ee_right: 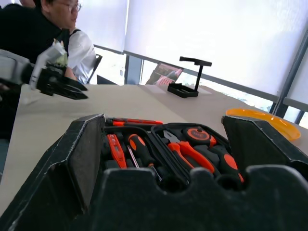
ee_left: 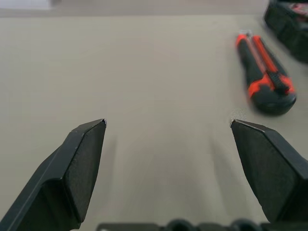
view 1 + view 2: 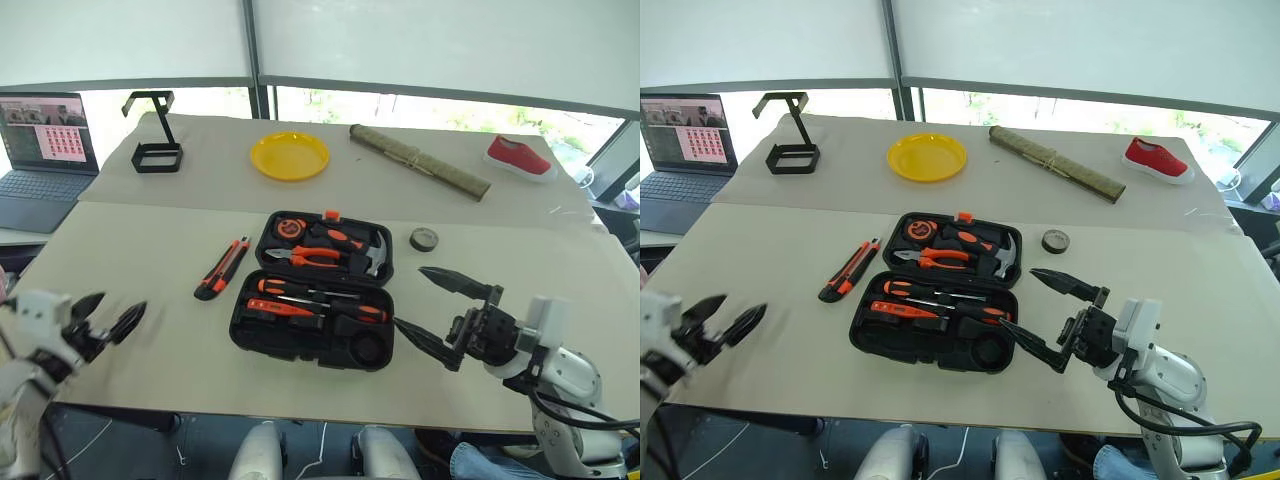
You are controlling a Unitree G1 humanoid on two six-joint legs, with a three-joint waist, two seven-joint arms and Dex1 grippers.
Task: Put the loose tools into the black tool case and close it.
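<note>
Next, I close my left gripper on the middle of the body (image 3: 221, 271) (image 2: 267, 67) of the orange-and-black utility knife, near its black slider.
The black tool case (image 3: 252, 330) lies open in the middle of the table. Its far half holds pliers and a hammer. Its near half holds two orange-and-black screwdrivers (image 3: 288, 287) and an orange-red tool beside them. The orange-and-black utility knife (image 3: 222, 268) lies on the table left of the case, also seen in the left wrist view (image 2: 265, 73). A small dark roll (image 3: 424, 239) sits right of the case's far half. My left gripper (image 3: 122, 304) hangs open and empty over the table's near left. My right gripper (image 3: 408, 296) is open and empty beside the case's right edge.
At the back stand a yellow plate (image 3: 289, 156), a black wire stand (image 3: 156, 137), a rolled mat (image 3: 418, 160) and a red shoe (image 3: 519, 157). A laptop (image 3: 44, 150) sits on a side table at far left. A person (image 1: 33, 33) sits beyond the table's left side.
</note>
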